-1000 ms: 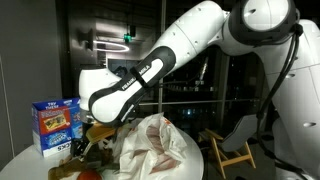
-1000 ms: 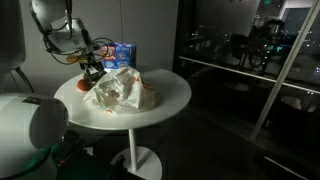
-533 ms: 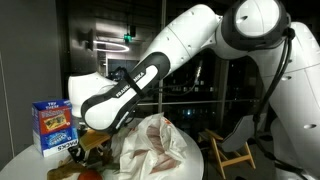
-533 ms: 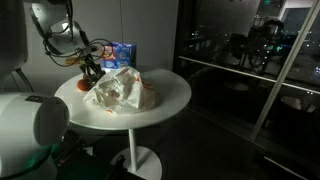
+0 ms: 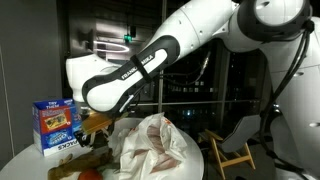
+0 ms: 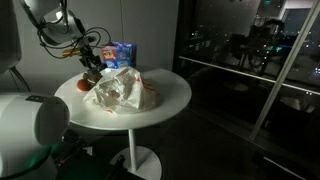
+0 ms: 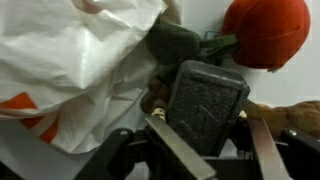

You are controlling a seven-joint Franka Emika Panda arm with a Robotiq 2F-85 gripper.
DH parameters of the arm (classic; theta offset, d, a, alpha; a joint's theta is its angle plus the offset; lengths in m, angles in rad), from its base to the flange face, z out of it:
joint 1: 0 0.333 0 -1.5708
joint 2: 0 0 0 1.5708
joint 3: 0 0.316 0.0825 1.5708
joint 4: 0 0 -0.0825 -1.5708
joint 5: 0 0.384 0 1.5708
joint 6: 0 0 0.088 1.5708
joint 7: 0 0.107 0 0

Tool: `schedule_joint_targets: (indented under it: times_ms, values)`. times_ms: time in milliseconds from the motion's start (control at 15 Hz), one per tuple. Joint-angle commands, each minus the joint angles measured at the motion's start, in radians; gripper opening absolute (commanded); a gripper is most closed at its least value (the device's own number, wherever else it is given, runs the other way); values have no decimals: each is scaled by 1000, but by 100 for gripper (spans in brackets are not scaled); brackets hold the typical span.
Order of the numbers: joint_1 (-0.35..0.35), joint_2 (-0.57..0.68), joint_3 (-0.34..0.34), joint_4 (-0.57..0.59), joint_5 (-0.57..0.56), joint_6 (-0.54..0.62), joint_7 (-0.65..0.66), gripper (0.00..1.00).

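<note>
I will let go of the dark grey block on the middle of the crumpled white plastic bag (image 5: 155,154).
My gripper (image 7: 203,122) is shut on a dark grey textured block (image 7: 207,92). In both exterior views the gripper (image 5: 97,124) (image 6: 92,67) holds it a little above the round white table (image 6: 168,108), beside a crumpled white plastic bag (image 5: 152,146) (image 6: 121,92) (image 7: 70,60). A red ball (image 7: 266,28) (image 6: 82,85) lies just beyond the held block, with a dark green thing (image 7: 180,42) between it and the bag.
A blue and white box (image 5: 57,126) (image 6: 122,52) stands at the back of the table. A brown soft thing (image 7: 296,116) lies by the ball. A wooden chair (image 5: 232,152) stands off the table. Dark glass walls surround the room.
The arm has risen, and the gripper has come up off the table with the dark grey block in it. The bag, box and ball have not moved.
</note>
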Motion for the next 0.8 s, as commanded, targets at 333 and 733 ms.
schedule_joint_targets:
  times_ms: [333, 733]
  values:
    - [-119, -311, 49, -215, 41, -317, 233, 37]
    - [-198, -357, 68, -329, 259, -347, 158, 37]
